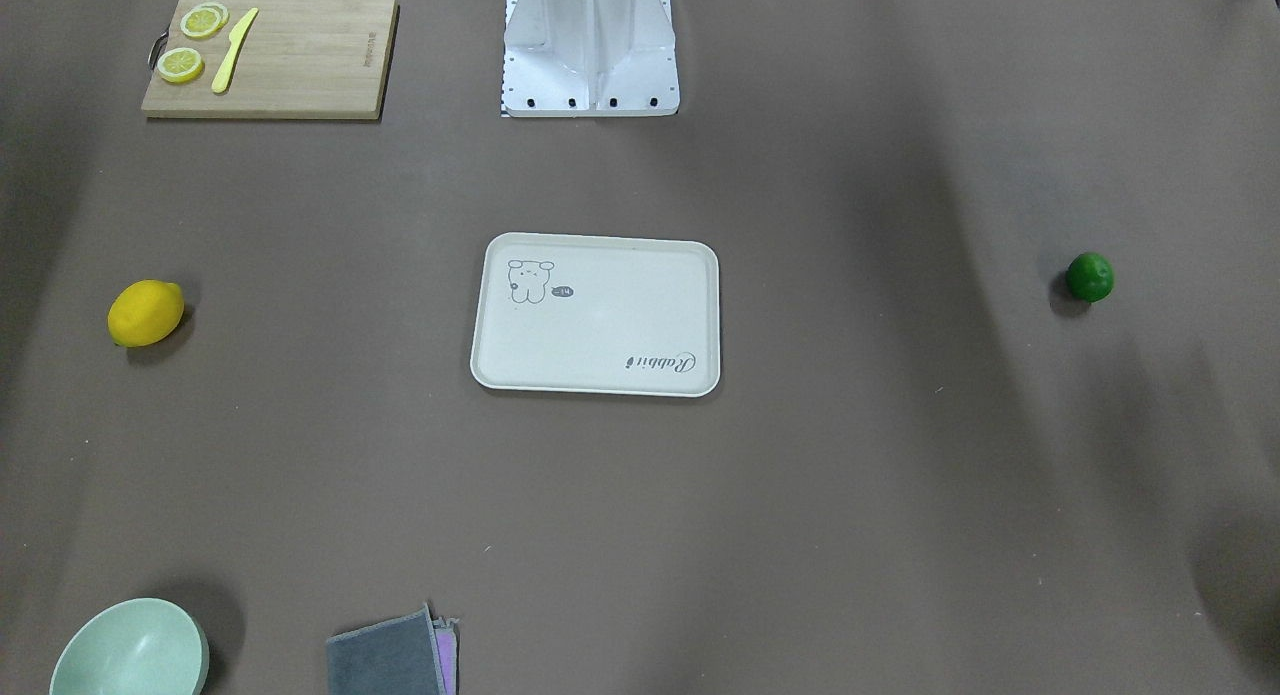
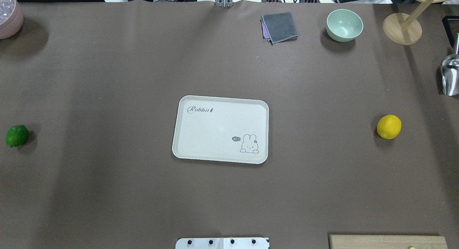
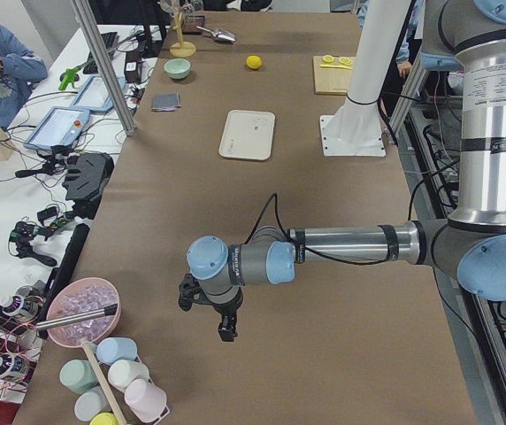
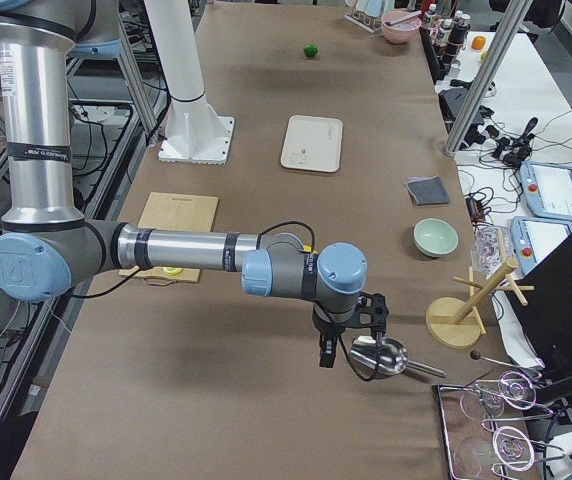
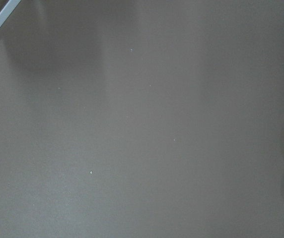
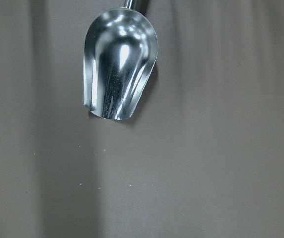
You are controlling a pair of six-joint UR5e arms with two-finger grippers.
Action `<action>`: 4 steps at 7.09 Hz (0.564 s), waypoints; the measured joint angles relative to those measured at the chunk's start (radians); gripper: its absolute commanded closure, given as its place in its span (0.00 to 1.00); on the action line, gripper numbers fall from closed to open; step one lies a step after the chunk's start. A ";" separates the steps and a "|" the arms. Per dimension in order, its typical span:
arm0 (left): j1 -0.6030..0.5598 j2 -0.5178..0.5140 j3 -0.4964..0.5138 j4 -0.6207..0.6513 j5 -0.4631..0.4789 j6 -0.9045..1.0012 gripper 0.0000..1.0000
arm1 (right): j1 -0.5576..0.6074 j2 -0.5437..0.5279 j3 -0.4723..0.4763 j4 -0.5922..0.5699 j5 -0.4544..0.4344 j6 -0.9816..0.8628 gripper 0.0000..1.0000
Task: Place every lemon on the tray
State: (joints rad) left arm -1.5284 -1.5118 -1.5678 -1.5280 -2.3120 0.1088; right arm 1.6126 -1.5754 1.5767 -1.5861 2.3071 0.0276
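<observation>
My left gripper is going to close around the middle of the dark green lemon point(image 1: 1089, 277), because that lemon belongs on the cream tray.
The yellow lemon point(image 2: 389, 127) lies on the brown table at the robot's right, at the left in the front view point(image 1: 146, 313). The dark green lemon point(image 2: 17, 135) lies at the robot's left, but at the right in the front view point(image 1: 1089, 277). The cream tray point(image 2: 186, 148) with the rabbit drawing sits empty mid-table between them. My left gripper point(image 3: 209, 312) shows only in the left side view, over bare table at the left end. My right gripper point(image 4: 351, 345) shows only in the right side view, above a metal scoop point(image 6: 118, 69). I cannot tell whether either is open or shut.
A wooden cutting board point(image 1: 300, 65) with lemon slices point(image 1: 203, 20) and a yellow knife point(image 1: 233, 50) lies near the robot's right. A green bowl point(image 2: 344, 25), a grey cloth point(image 2: 279, 27), a wooden rack point(image 2: 402, 28) and a pink bowl point(image 2: 9, 16) line the far edge.
</observation>
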 measured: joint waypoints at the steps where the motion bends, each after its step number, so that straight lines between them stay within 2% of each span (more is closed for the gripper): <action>1: -0.002 -0.004 -0.007 0.010 0.000 -0.001 0.02 | 0.000 0.000 0.000 0.000 0.000 0.000 0.00; 4: -0.004 0.002 -0.035 0.050 0.002 0.000 0.02 | 0.000 0.000 -0.001 0.000 0.000 0.000 0.00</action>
State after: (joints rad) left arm -1.5329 -1.5097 -1.6028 -1.4785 -2.3099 0.1083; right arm 1.6122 -1.5754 1.5761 -1.5861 2.3074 0.0276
